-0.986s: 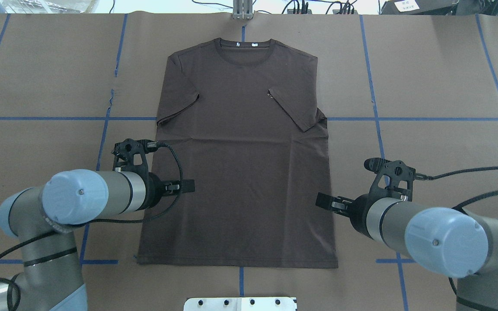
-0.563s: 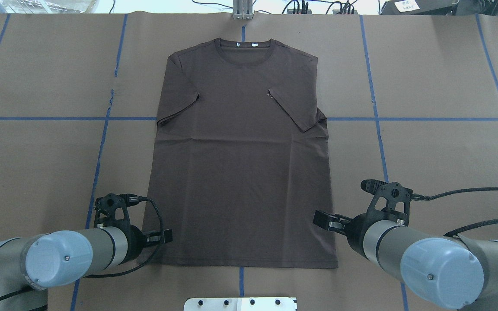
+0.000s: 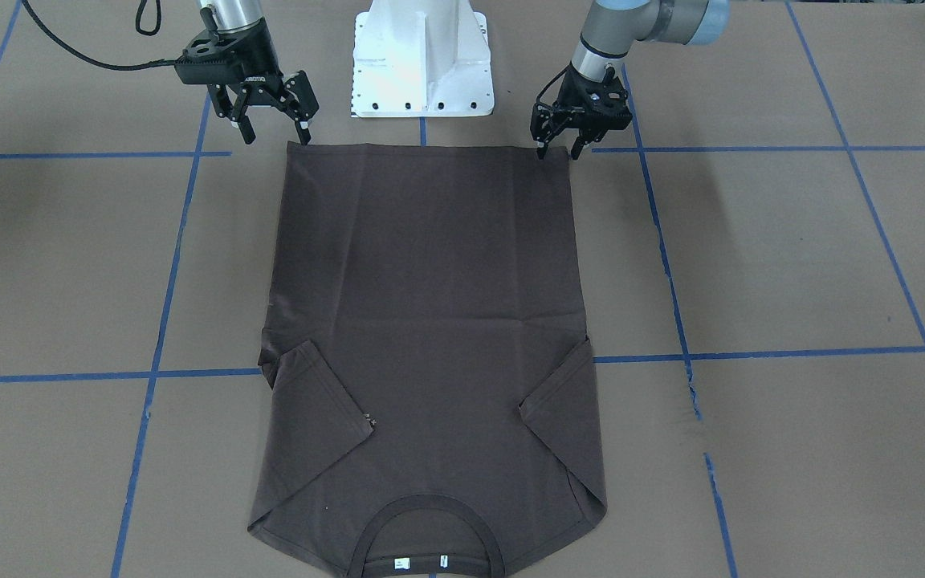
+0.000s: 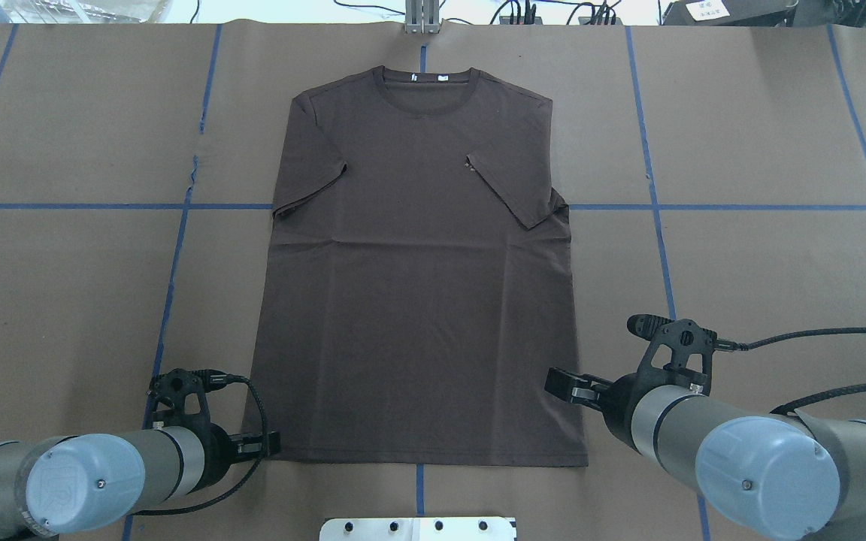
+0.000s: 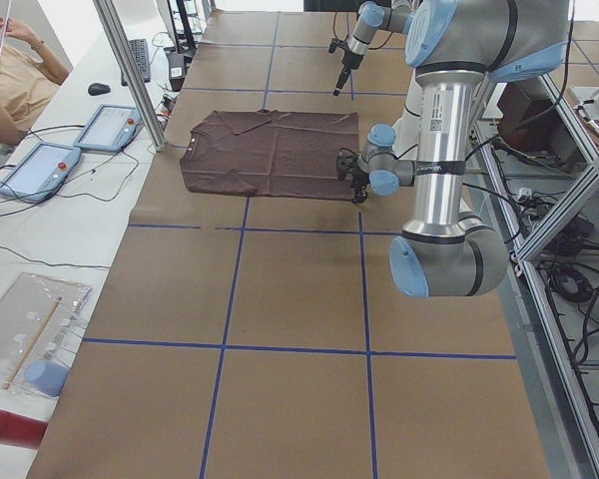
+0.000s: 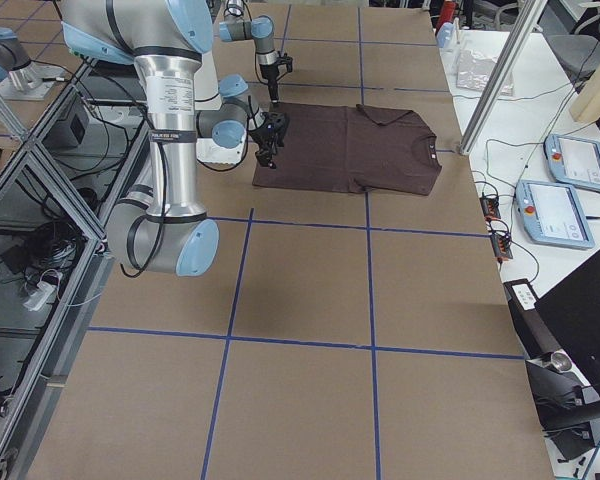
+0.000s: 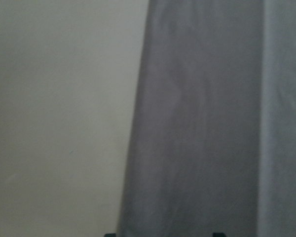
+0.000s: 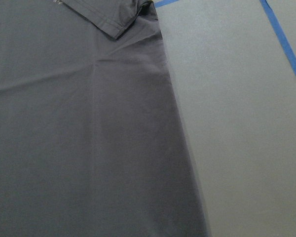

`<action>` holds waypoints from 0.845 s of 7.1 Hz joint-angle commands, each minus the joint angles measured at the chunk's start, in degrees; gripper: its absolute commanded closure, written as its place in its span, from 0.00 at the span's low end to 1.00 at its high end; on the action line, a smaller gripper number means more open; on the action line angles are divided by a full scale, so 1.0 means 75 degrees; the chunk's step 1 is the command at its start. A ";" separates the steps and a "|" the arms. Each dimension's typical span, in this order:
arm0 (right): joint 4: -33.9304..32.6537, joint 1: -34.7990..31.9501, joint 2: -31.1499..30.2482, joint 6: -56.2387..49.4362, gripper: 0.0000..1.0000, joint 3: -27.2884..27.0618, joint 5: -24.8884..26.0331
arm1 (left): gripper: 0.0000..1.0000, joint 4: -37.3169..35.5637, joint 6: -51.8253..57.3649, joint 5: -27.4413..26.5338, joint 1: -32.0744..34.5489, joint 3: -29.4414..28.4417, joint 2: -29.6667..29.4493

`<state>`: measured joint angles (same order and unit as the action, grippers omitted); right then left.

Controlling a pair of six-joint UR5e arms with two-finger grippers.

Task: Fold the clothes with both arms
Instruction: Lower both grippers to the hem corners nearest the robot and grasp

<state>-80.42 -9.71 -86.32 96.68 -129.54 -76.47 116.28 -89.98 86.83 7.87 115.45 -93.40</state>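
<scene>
I will close my right gripper on the hem corner [image 3: 293,148] of the dark brown T-shirt, across the hem from my left gripper.
The clothes are one dark brown T-shirt [image 4: 418,285], spread flat on the brown paper with its collar [image 4: 422,83] at the far side and both sleeves folded inward. My left gripper [image 4: 274,445] sits low at the hem's near left corner [image 3: 563,149], open, one finger over the cloth and one just outside it. The left wrist view shows the shirt's side edge [image 7: 133,148] close up between the two fingertips. My right gripper [image 3: 270,120] hangs open above the hem's other corner, clear of the T-shirt [image 3: 422,305]. Cloth [image 8: 79,138] and bare paper fill the right wrist view.
The white pedestal base [image 3: 422,56] stands just behind the hem. Blue tape lines [image 4: 651,150] grid the paper. Beyond the collar end are a metal post [image 5: 130,70], tablets [image 5: 40,165] on a side table, and a seated person [image 5: 10,70].
My left arm has drawn back along the shirt's left edge from mid-body to the hem corner and come down lower. The right arm slid back a little early on, then held still.
</scene>
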 commanded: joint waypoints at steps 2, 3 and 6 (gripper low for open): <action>0.0000 0.0005 -0.0022 -0.0001 0.00 0.0011 0.0001 | 0.47 0.0000 -0.0003 0.0000 -0.0064 0.0006 -0.0004; 0.0000 0.0005 -0.0022 -0.0001 0.00 0.0011 0.0001 | 0.78 -0.0012 -0.0015 0.0012 -0.0064 0.0006 -0.0004; 0.0000 0.0017 -0.0022 -0.0001 0.00 0.0023 0.0001 | 1.00 -0.0024 -0.0003 0.0000 -0.0053 0.0273 0.0019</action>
<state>-80.42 -9.63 -86.48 96.68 -129.40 -76.47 116.23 -90.07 86.86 7.43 116.08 -93.42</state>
